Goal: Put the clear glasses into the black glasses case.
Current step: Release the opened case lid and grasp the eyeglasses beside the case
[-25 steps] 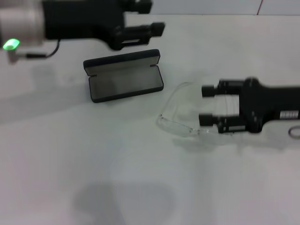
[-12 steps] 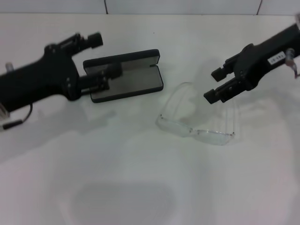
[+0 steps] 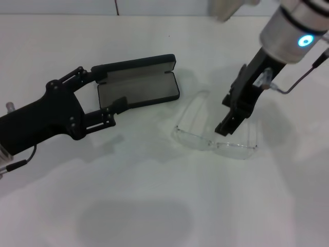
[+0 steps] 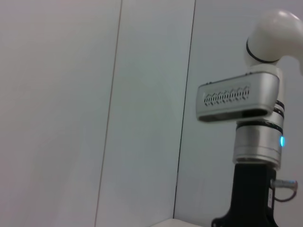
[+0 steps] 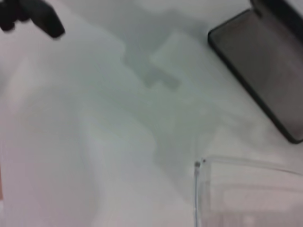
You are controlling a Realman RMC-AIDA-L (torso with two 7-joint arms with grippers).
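Next, I lower my right gripper to the bridge (image 3: 214,145) between the two lenses of the clear glasses and close it there.
The clear glasses (image 3: 198,139) lie on the white table, arms unfolded toward the back, just right of the black glasses case (image 3: 144,87). The case lies open with its grey lining up. My right gripper (image 3: 226,115) points down over the middle of the glasses, open, with nothing held. My left gripper (image 3: 103,88) hovers open at the case's left end, one finger over the lid edge and one by the front edge. The right wrist view shows the case (image 5: 265,85), a corner of the glasses (image 5: 222,189) and a finger of the left gripper (image 5: 35,16).
The white table (image 3: 154,195) spreads out in front of the case and glasses. A tiled wall runs along the back. The left wrist view shows only that wall and my right arm (image 4: 255,142).
My right gripper has swung from pointing sideways to pointing down over the glasses. The left arm came forward and lower, to the case's left end. Glasses and case have not moved.
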